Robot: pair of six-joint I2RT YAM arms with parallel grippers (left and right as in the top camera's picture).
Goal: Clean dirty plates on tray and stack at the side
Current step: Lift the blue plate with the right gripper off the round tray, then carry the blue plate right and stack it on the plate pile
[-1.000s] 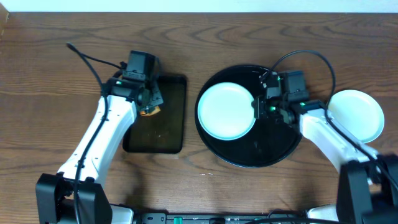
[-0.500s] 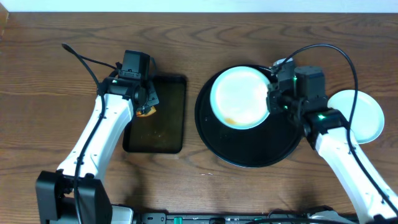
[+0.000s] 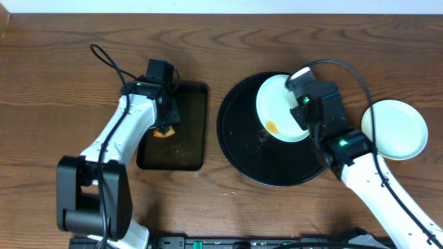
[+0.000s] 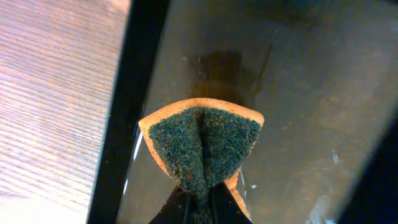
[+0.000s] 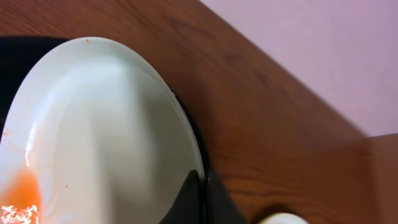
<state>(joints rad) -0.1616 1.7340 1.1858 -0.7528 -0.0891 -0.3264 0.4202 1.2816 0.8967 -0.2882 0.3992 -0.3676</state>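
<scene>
My left gripper is going to set the orange sponge, now held over that tray, down on the bottom of the rectangular tray, toward the round black tray (image 3: 184, 135) (image 4: 277, 177).
My right gripper (image 3: 304, 114) is shut on the rim of a pale plate (image 3: 279, 107) and holds it tilted steeply above the large round black tray (image 3: 246, 149). An orange sauce pool (image 3: 272, 126) sits at the plate's low edge; it also shows in the right wrist view (image 5: 22, 190) on the plate (image 5: 106, 137) pinched by the fingers (image 5: 200, 193). A second pale plate (image 3: 396, 129) lies on the bare wood at the right. My left gripper (image 3: 163, 123) is shut on a folded green-and-orange sponge (image 4: 202, 146) over the rectangular tray (image 4: 298, 93).
The smaller rectangular black tray (image 3: 187, 149) lies left of the round tray, with wet smears on it. Cables arc above both arms. The white wall edge runs along the table's far side.
My right gripper has lifted the plate off the round tray and tipped it up, carrying it right; sauce has run to its low edge. The left gripper with the sponge shifted slightly right.
</scene>
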